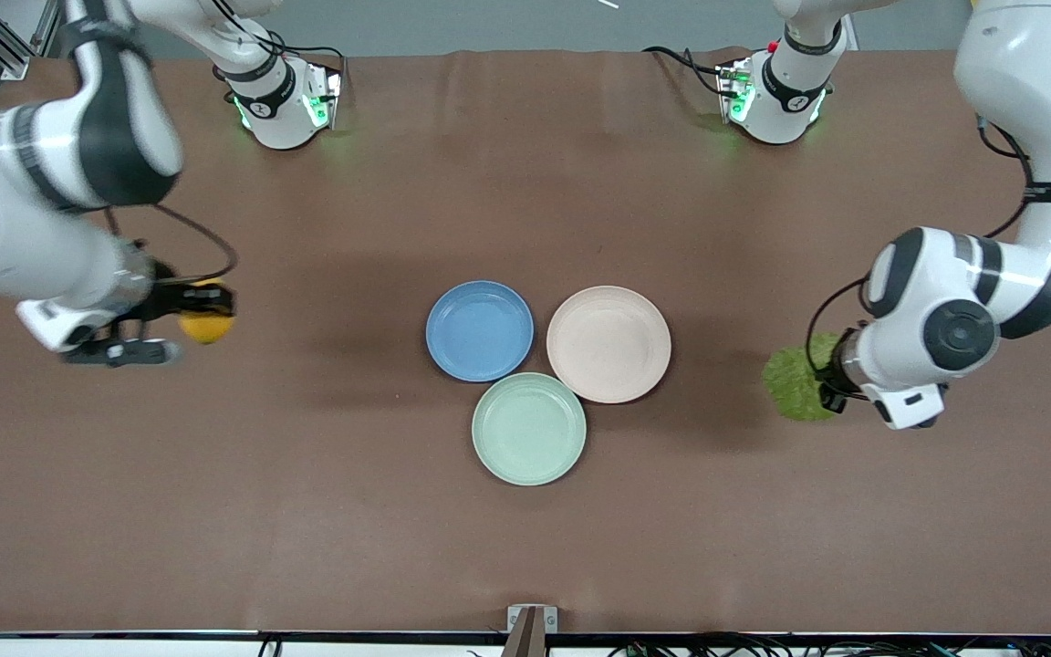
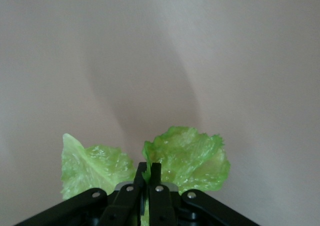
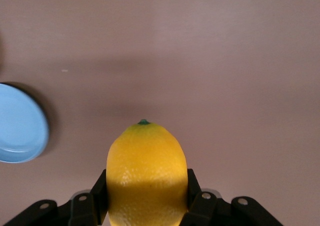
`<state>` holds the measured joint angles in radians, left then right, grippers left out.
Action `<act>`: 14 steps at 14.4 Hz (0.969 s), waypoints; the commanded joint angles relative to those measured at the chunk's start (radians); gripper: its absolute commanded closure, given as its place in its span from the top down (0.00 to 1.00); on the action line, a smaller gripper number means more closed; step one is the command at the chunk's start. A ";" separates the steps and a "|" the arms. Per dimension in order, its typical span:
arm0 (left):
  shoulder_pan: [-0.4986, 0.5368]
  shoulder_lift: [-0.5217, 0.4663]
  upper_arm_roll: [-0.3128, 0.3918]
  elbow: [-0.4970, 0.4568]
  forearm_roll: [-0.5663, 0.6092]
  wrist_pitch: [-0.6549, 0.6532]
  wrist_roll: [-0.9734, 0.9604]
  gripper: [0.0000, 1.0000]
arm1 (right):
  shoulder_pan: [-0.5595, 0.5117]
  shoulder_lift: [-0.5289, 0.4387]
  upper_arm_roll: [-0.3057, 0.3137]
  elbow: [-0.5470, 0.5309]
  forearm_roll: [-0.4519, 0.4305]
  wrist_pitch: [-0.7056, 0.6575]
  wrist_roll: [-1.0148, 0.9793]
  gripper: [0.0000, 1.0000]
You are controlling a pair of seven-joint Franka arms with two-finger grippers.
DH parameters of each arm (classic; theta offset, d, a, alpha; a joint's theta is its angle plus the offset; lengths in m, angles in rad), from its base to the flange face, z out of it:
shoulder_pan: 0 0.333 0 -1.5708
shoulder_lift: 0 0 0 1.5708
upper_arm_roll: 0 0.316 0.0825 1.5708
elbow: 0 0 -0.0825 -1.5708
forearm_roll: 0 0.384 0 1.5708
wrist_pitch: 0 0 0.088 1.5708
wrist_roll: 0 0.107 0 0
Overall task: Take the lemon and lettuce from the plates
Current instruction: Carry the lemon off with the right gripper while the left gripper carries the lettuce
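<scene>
Next, my right gripper puts the yellow lemon down on the bare brown table well out from the blue plate (image 1: 193, 379).
My right gripper (image 1: 202, 319) is shut on the yellow lemon (image 1: 205, 325) and holds it above bare table at the right arm's end; the lemon fills the right wrist view (image 3: 146, 173) between the fingers (image 3: 97, 193). My left gripper (image 1: 825, 383) is shut on the crinkled green lettuce (image 1: 796, 383) above bare table at the left arm's end; the leaf spreads past the closed fingertips in the left wrist view (image 2: 187, 158). The blue plate (image 1: 479, 329) and the cream plate (image 1: 608, 343) sit side by side at mid-table, both bare.
A pale mint-green plate (image 1: 529, 428) lies nearer to the front camera, touching the two other plates. The blue plate's rim shows in the right wrist view (image 3: 20, 123). Brown table surface surrounds both grippers.
</scene>
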<state>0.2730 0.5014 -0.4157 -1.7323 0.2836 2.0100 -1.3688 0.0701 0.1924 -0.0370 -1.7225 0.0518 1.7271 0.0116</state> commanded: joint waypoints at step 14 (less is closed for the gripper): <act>0.137 -0.029 -0.055 0.051 0.006 0.027 0.496 1.00 | -0.220 0.280 0.025 -0.258 -0.007 0.635 -0.243 0.29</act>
<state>0.4080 0.5431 -0.4688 -1.6908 0.2837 2.0928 -0.9470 -0.1373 0.4596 -0.0243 -1.9801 0.0518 2.3404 -0.2308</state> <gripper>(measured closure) 0.000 0.388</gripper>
